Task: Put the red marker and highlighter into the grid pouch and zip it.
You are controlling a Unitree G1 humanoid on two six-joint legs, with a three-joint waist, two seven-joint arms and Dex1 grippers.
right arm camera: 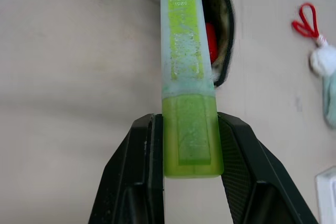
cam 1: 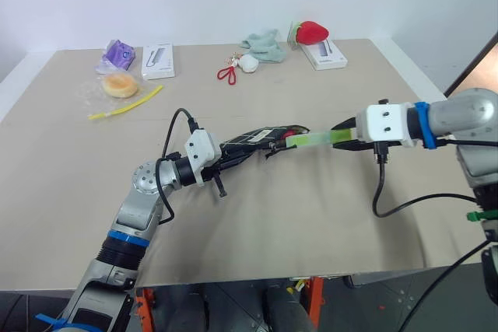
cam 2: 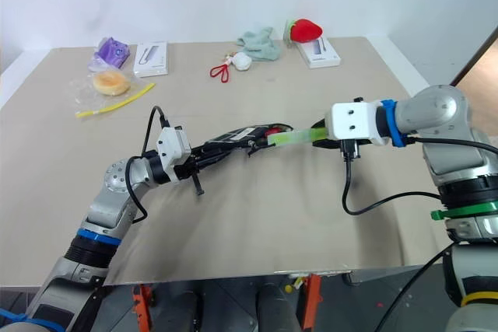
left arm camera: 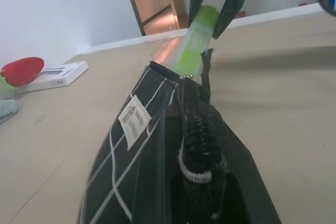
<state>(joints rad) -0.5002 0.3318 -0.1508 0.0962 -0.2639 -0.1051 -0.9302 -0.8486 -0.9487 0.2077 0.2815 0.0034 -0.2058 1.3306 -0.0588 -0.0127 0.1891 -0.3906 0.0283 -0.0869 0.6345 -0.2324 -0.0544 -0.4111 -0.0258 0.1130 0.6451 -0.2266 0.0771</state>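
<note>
Next, I release the light-green highlighter, its front end now at the pouch's mouth, from my right gripper inside the grid pouch's opening (cam 1: 291, 144) (right arm camera: 209, 30), next to the red marker.
My left gripper (cam 1: 236, 152) is shut on the grid pouch (cam 1: 255, 138) and holds it a little above the table, its open end pointing right. In the left wrist view the pouch (left arm camera: 131, 150) shows its white label and its zipper. My right gripper (cam 1: 347, 134) is shut on the light-green highlighter (cam 1: 314, 140) at its back end. The highlighter's front end (right arm camera: 181, 30) lies at the pouch's mouth. Inside that opening I see a bit of the red marker (right arm camera: 211, 44).
Along the table's far edge lie a purple wrapper (cam 1: 120, 53), a bun in plastic (cam 1: 120, 84), a yellow strip (cam 1: 124, 104), two white boxes (cam 1: 158, 61) (cam 1: 324, 54), a red loop (cam 1: 227, 74), a teal cloth (cam 1: 264, 44) and a strawberry plush (cam 1: 313, 32).
</note>
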